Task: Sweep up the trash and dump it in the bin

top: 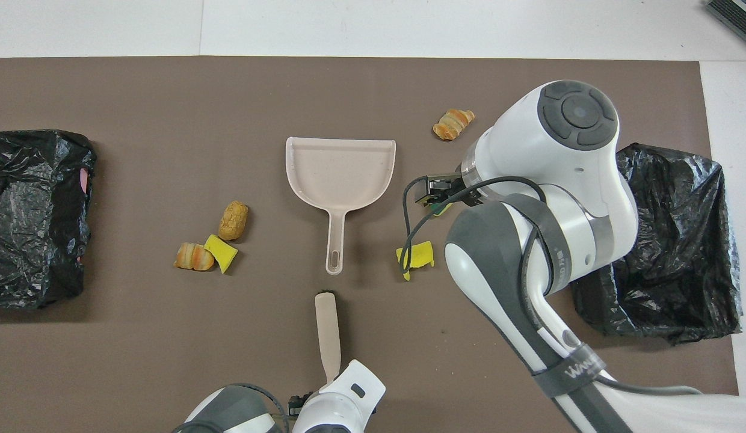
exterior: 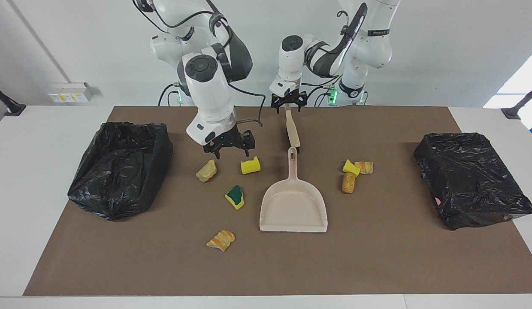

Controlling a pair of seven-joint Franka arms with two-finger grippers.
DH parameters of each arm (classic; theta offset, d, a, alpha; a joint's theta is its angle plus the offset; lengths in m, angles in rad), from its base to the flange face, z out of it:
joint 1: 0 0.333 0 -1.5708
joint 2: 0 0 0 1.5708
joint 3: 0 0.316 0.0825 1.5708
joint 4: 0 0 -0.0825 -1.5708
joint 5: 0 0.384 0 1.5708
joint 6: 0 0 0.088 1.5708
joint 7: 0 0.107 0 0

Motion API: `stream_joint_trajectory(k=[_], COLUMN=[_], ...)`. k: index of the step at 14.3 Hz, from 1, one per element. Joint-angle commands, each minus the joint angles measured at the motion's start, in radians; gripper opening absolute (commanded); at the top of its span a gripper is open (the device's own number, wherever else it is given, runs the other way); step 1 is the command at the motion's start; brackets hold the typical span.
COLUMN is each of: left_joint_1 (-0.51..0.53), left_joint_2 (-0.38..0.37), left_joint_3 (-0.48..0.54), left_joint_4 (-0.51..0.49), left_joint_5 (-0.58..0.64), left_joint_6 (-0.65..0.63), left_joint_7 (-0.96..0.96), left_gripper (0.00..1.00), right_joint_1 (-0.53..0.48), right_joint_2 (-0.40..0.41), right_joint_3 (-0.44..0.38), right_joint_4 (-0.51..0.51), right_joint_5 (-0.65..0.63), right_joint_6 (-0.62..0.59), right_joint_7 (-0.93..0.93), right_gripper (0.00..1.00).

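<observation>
The beige dustpan must be held to catch the swept trash. So my right gripper will close on the handle (top: 336, 242) of the dustpan.
A beige dustpan (exterior: 293, 206) (top: 341, 174) lies mid-mat with its handle toward the robots. A beige brush (exterior: 291, 128) (top: 327, 337) lies in line with that handle, nearer the robots. My left gripper (exterior: 288, 103) sits at the brush's end nearest the robots. My right gripper (exterior: 228, 151) hangs open and empty over the yellow-and-green sponge. Several trash scraps lie on either side of the dustpan, among them a yellow-and-green sponge (exterior: 235, 197) and a striped chunk (exterior: 221, 240). The bin (exterior: 120, 167), lined with a black bag, stands open.
The bin is at the right arm's end of the brown mat (exterior: 377, 257). A closed black bag bundle (exterior: 472, 180) lies at the left arm's end. In the overhead view the right arm hides the tan chunk and most of the yellow-and-green sponge.
</observation>
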Motion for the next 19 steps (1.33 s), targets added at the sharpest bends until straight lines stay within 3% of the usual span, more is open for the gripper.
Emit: stream_joint_trajectory(k=[1, 2, 3, 12, 15, 19], left_joint_1=[-0.025, -0.025, -0.019, 0.068, 0.13, 0.295], left_joint_2=[-0.015, -0.017, -0.017, -0.032, -0.084, -0.211], left_joint_3=[0.018, 0.018, 0.02, 0.032, 0.033, 0.033], left_joint_4=[-0.023, -0.021, -0.014, 0.077, 0.129, 0.146], left_joint_5=[-0.007, -0.007, -0.007, -0.007, -0.007, -0.003], left_joint_6=[0.007, -0.024, -0.063, -0.252, -0.402, -0.524], left_joint_7=[0.059, 0.07, 0.069, 0.197, 0.233, 0.352], left_gripper=[0.33, 0.13, 0.01, 0.0, 0.0, 0.0], right_joint_1=[-0.003, -0.001, -0.001, 0.031, 0.054, 0.087], right_joint_2=[-0.004, -0.004, -0.004, -0.004, -0.004, -0.004], right_joint_3=[0.001, 0.001, 0.001, 0.001, 0.001, 0.001], right_joint_4=[-0.012, -0.012, -0.012, -0.039, -0.069, -0.081], right_joint_5=[-0.006, -0.006, -0.006, -0.003, -0.003, -0.015], right_joint_6=[0.019, 0.019, 0.019, 0.084, 0.141, 0.189], right_joint_7=[0.017, 0.017, 0.017, 0.032, 0.071, 0.152], right_gripper=[1.0, 1.0, 1.0, 1.0, 1.0, 1.0])
